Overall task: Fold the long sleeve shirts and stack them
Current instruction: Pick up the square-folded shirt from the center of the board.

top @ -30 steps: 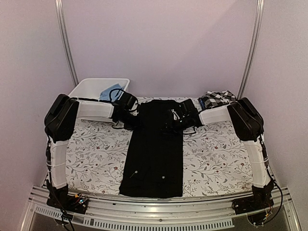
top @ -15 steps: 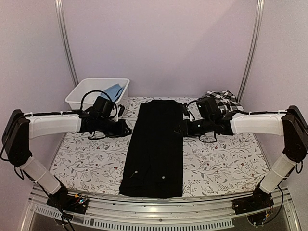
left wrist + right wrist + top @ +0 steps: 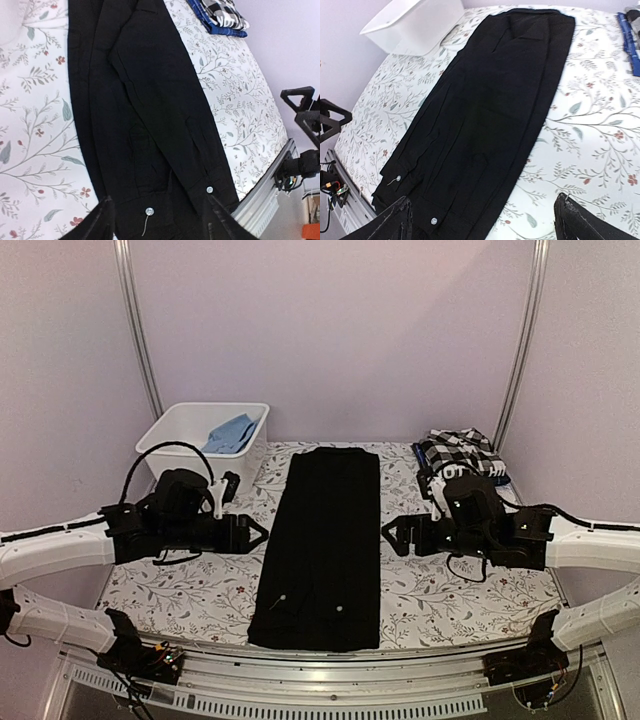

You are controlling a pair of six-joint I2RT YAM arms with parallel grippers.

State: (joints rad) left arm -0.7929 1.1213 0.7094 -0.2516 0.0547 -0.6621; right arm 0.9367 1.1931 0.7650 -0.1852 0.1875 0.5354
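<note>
The black shirt's long edge (image 3: 377, 614) lies on my right gripper's own side. Next, my right gripper closes on it near the front end, next to the white cuff button.
A plain black long sleeve shirt (image 3: 325, 540) lies folded into a long narrow strip down the middle of the table, collar at the far end. Two small white buttons (image 3: 209, 189) show on the cuffs near its front end. My left gripper (image 3: 252, 532) hovers open just left of the strip's middle, and my right gripper (image 3: 393, 537) hovers open just right of it. Neither touches the cloth. In the wrist views the black shirt (image 3: 150, 115) (image 3: 495, 115) lies below spread fingers (image 3: 102, 222) (image 3: 572, 220). A folded black-and-white checked shirt (image 3: 458, 448) rests at the back right, with dark cloth bearing white lettering (image 3: 462, 470) in front of it.
A white bin (image 3: 205, 435) holding a blue cloth (image 3: 230, 432) stands at the back left. The table carries a floral-print cover (image 3: 180, 580). A metal rail (image 3: 320, 680) runs along the near edge. Upright poles (image 3: 140, 330) stand at both back corners.
Both grippers were shut over the shirt's far part. They have let go, opened wide and drawn back toward the near side, out to either side of the strip.
</note>
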